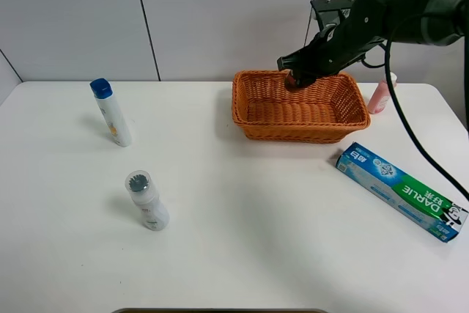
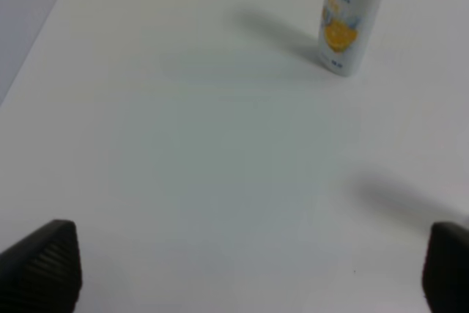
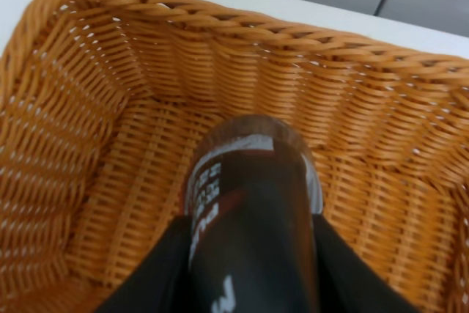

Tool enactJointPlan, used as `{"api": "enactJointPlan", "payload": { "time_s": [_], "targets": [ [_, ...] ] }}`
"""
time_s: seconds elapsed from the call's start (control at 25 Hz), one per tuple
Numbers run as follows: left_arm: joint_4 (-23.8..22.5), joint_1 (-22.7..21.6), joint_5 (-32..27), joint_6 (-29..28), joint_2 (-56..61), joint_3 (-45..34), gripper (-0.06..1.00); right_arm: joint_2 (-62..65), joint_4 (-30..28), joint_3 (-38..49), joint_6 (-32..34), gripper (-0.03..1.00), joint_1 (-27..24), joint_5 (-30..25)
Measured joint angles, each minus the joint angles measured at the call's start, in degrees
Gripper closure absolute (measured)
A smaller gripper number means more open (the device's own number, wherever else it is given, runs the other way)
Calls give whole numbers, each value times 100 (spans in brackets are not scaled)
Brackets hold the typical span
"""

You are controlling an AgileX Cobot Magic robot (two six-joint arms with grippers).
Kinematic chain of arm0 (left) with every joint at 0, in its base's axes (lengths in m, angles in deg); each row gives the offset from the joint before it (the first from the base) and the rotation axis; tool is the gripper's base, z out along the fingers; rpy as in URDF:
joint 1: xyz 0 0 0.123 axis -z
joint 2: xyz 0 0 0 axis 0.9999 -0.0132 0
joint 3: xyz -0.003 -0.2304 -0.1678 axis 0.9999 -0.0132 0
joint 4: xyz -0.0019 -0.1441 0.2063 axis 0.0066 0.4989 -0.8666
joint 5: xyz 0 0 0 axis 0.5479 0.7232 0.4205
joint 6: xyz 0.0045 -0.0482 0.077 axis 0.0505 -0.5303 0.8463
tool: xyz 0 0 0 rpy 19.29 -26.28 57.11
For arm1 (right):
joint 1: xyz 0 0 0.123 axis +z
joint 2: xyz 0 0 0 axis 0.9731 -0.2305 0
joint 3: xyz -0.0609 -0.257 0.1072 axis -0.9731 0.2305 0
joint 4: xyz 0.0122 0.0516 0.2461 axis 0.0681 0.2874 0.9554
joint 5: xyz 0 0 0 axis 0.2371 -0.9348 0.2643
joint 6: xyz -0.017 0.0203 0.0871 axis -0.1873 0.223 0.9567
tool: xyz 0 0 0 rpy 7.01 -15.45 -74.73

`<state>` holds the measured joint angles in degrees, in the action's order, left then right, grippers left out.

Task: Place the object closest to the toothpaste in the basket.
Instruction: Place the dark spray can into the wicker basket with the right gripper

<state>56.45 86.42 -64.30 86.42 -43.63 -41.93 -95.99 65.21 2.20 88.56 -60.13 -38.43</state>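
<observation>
My right gripper will let go of the dark brown bottle on the orange basket's bottom, near the middle (image 1: 286, 111), away from the pink bottle. The brown bottle is now held over the basket.
The green and blue toothpaste box (image 1: 399, 190) lies at the right of the table. An orange wicker basket (image 1: 242, 100) stands at the back centre. My right gripper (image 1: 299, 72) is shut on a dark brown bottle (image 1: 296, 79) and holds it over the far part of the basket. In the right wrist view the bottle (image 3: 253, 196) sits between my fingers (image 3: 157, 269), with the basket's woven wall (image 3: 242, 27) below and around it. My left gripper (image 2: 249, 269) is open and empty over bare table; it is out of the exterior high view.
A pink bottle (image 1: 380, 94) stands behind the basket's right end. A white bottle with a blue cap (image 1: 111, 112) stands at the far left and also shows in the left wrist view (image 2: 348, 16). A white bottle with a grey cap (image 1: 147, 200) stands at the front left.
</observation>
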Motion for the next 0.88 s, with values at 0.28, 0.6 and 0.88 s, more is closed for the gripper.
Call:
{"api": "enactJointPlan", "payload": {
  "time_s": [0.28,0.6,0.88],
  "targets": [
    [0,0,0,0,0,0,0,-443,0,-19,0,62,0,260],
    [0,0,0,0,0,0,0,-821,5,-19,0,62,0,340],
    [0,0,0,0,0,0,0,-971,68,-40,0,62,0,380]
  ]
}}
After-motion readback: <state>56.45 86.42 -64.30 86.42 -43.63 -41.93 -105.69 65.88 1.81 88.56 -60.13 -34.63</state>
